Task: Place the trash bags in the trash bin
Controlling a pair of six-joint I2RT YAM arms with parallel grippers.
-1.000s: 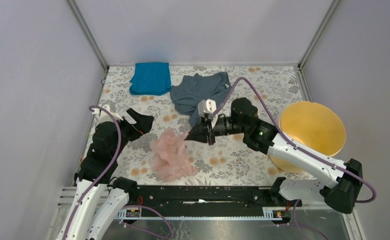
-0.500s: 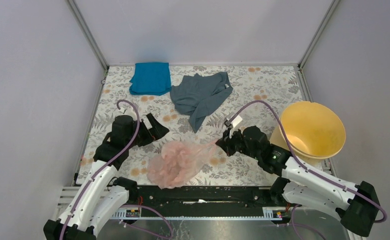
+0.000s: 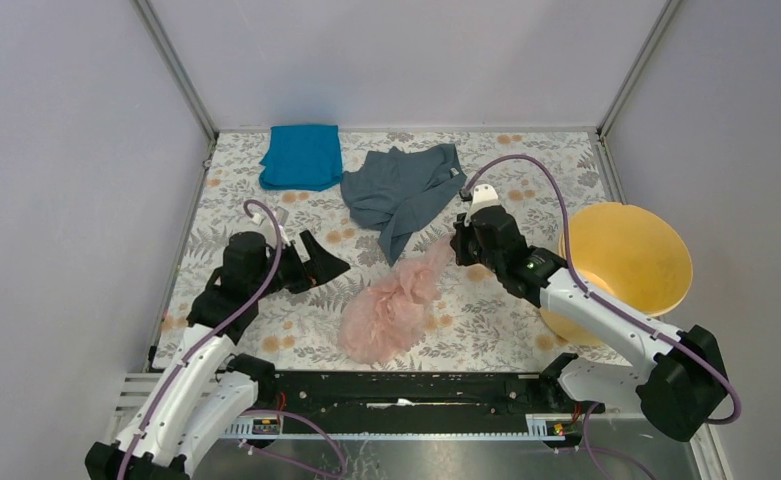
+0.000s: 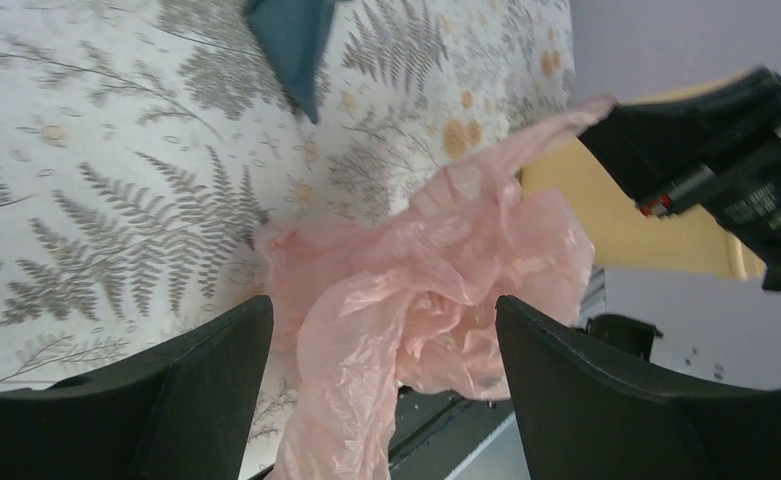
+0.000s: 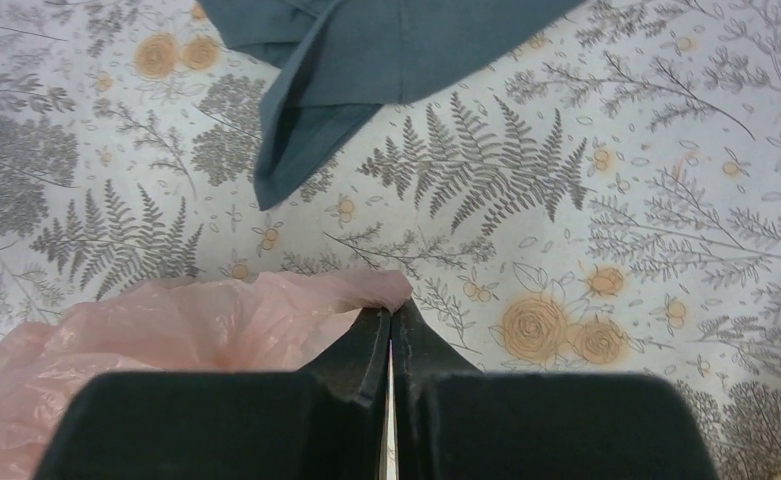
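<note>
The robot's right gripper grips just the upper edge of the crumpled trash bag, so its left gripper should first grab the bag's middle [image 3: 391, 304] and spread it open.
The pale-pink trash bag [image 3: 394, 305] hangs crumpled over the middle of the floral table, stretched up to the right. My right gripper [image 3: 455, 247] is shut on its upper edge; the right wrist view shows the film [image 5: 166, 330] pinched at the fingertips [image 5: 371, 345]. My left gripper [image 3: 328, 266] is open and empty, just left of the bag; the bag [image 4: 436, 290] sits between and beyond its wide-apart fingers [image 4: 206, 350]. The yellow-orange trash bin [image 3: 626, 262] stands tilted at the right edge, behind my right arm, and also shows in the left wrist view [image 4: 606, 220].
A grey-blue garment [image 3: 402, 190] lies at the back middle, its tip [image 5: 366, 60] near my right gripper. A bright blue folded cloth [image 3: 302, 156] lies at the back left. The black rail [image 3: 406, 390] runs along the near edge. Walls close in both sides.
My right gripper has come down and moved back toward the garment, pulling the bag down and to the right. My left gripper has shifted slightly right, still open.
</note>
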